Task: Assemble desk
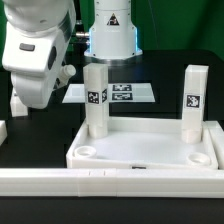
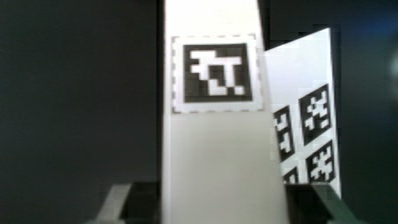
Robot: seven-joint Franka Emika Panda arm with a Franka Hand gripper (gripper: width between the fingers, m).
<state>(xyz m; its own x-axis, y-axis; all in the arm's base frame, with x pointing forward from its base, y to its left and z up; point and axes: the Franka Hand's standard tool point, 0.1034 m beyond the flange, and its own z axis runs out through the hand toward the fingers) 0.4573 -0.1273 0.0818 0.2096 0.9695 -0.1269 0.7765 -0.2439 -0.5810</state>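
Next, the gripper releases the white leg lying flat on the black table (image 1: 63,108) beside the marker board.
The white desk top (image 1: 150,150) lies flat like a rimmed tray with round corner sockets. Two white legs with black-and-white tags stand upright on it. One leg (image 1: 97,100) is at the far corner on the exterior view's left, the other leg (image 1: 194,100) at the far corner on the right. My gripper (image 1: 55,73) is to the left of the left leg, holding a third leg. In the wrist view that leg (image 2: 214,120) fills the space between the fingers (image 2: 125,203), whose dark pads lie against both its sides, so my gripper (image 2: 217,202) is shut on it.
The marker board (image 1: 115,93) lies flat on the black table behind the desk top and shows past the leg in the wrist view (image 2: 313,110). A long low white rail (image 1: 100,182) runs along the front. A white robot base (image 1: 110,35) stands at the back.
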